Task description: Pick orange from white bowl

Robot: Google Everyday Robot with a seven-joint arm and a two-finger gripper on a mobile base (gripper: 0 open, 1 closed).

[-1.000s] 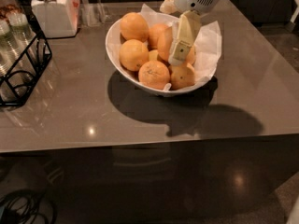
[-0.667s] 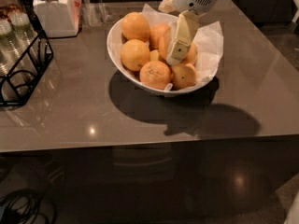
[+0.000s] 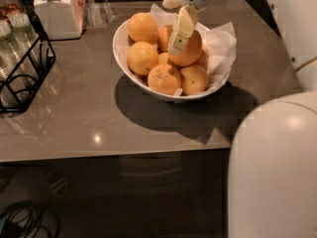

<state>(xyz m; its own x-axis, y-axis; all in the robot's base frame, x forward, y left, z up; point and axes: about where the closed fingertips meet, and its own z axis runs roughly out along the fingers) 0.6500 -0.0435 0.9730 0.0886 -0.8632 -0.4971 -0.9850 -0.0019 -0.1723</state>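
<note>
My gripper's finger lies across the side of the highest orange toward the white jar. Next, I back away and take this orange from the side [image 3: 201, 47] opposite the jar.
The white bowl [image 3: 120, 51], lined with crinkled white paper, stands at the back middle of the grey table and holds several oranges. The orange [image 3: 193, 51], large, round and deep orange, sits highest in the pile, right of centre. My gripper [image 3: 184, 42] reaches down from the top edge and is open at this orange. One cream finger [image 3: 181, 29] lies across the orange's left front; the other finger shows above the bowl's back rim. A speckled orange [image 3: 163, 78] lies at the bowl's front.
A white lidded jar [image 3: 54, 11] and a clear glass [image 3: 99, 9] stand at the back left. A black wire rack [image 3: 25, 71] with bottles is at the left edge. My white body [image 3: 275, 172] fills the lower right. Cables [image 3: 29, 222] lie on the floor.
My white body has come into the lower right. The gripper has moved but stayed open at the large orange, which now shows fuller, less covered by the finger.
</note>
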